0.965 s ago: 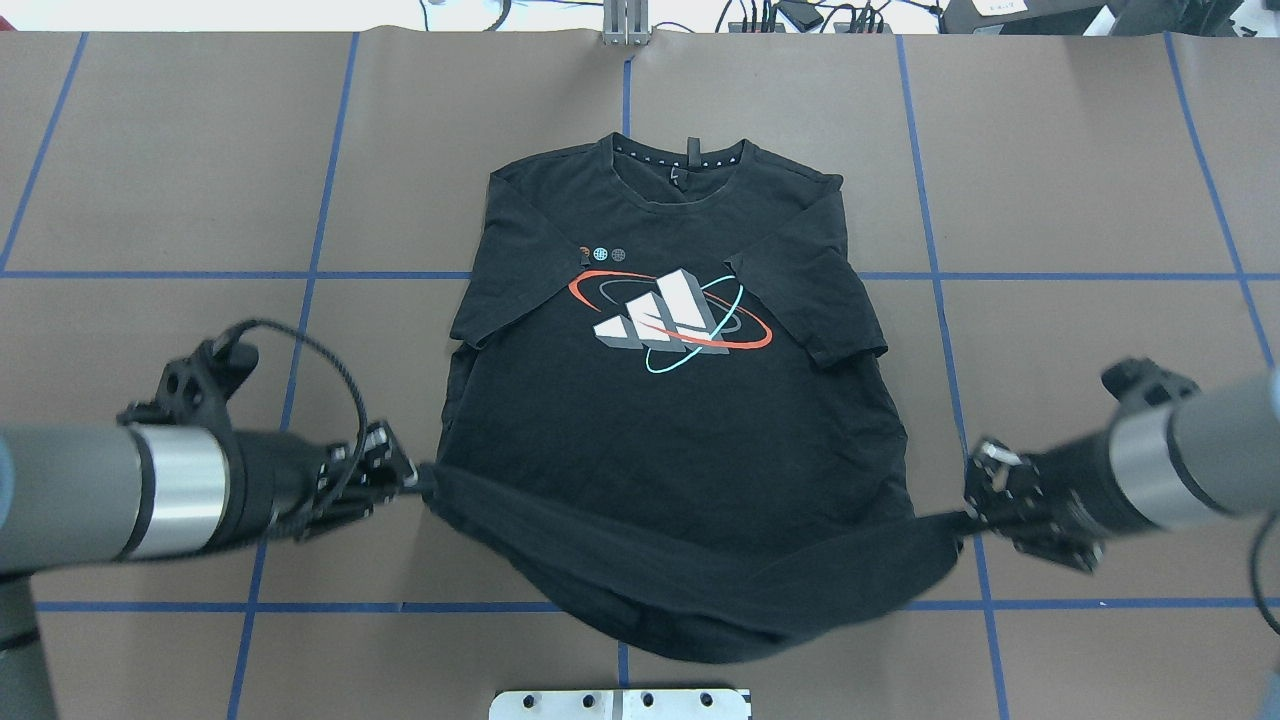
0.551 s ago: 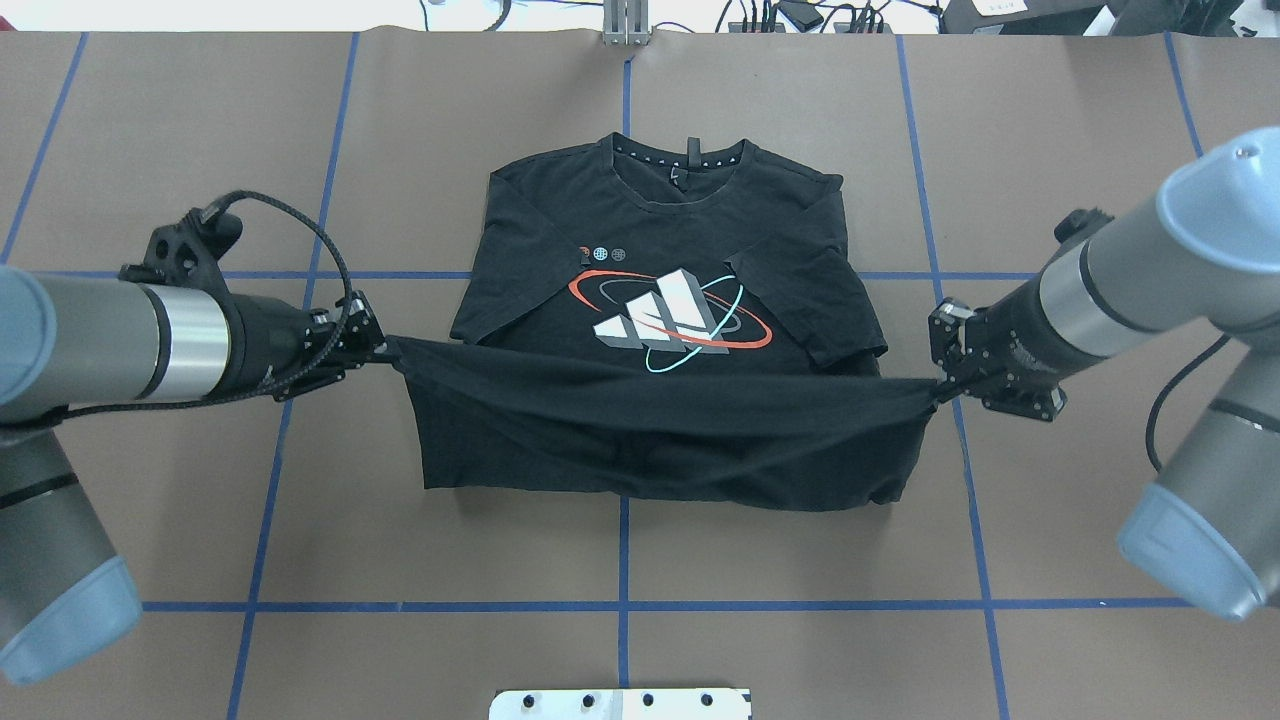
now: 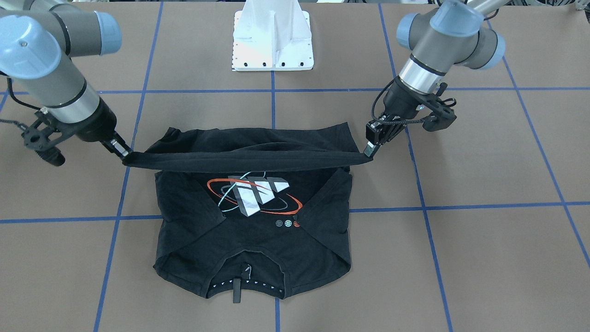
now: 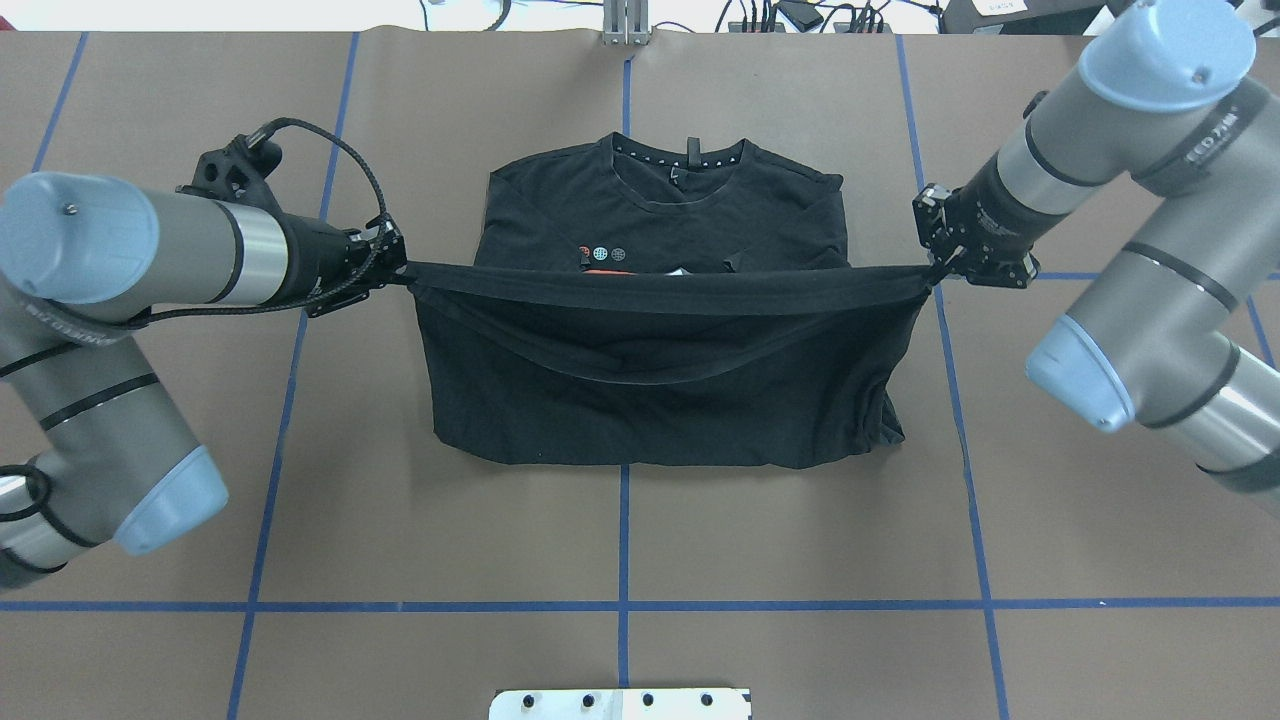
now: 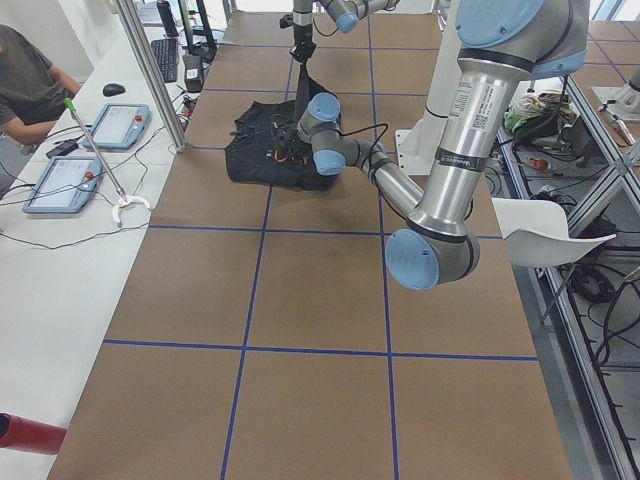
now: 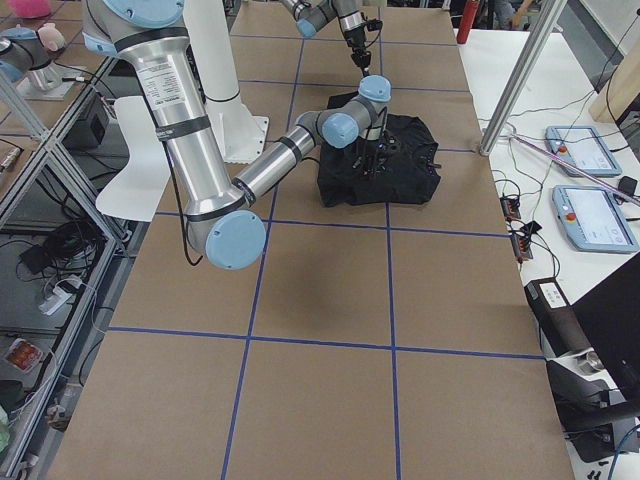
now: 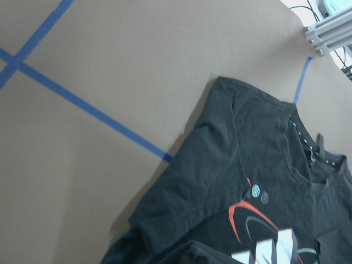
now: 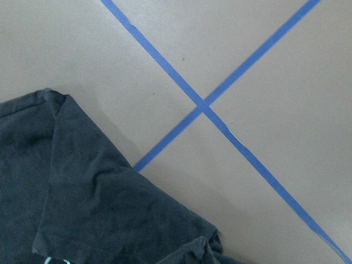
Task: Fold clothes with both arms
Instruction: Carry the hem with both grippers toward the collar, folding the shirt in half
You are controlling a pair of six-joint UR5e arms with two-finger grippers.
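Note:
I should let go of the hem corner, now lifted and stretched taut, on the brown table (image 3: 376, 225) (image 7: 127, 102) with my left gripper, beside the folded sleeve and just past the blue tape.
The black T-shirt (image 4: 660, 350) lies on the brown table, collar at the far side, sleeves folded in. Its lower hem is lifted and stretched taut between both grippers, above the block graphic (image 3: 251, 193), which the overhead view mostly hides. My left gripper (image 4: 400, 268) is shut on the hem's left corner; it shows on the right in the front view (image 3: 368, 150). My right gripper (image 4: 932, 270) is shut on the other corner, at the left in the front view (image 3: 123, 156). The wrist views show the shirt's shoulders (image 7: 242, 159) (image 8: 82, 187), not the fingers.
Blue tape lines (image 4: 620, 605) grid the brown table. The white pedestal base (image 3: 272, 39) stands at the robot's side. Operators' desk with tablets (image 5: 85, 150) and an aluminium post (image 5: 150, 75) lie beyond the far edge. A white base plate (image 4: 620, 703) sits at the near edge.
Both grippers have carried the lifted hem away from the robot, from the near edge up over the graphic toward the collar. The folded part now covers most of the graphic in the overhead view.

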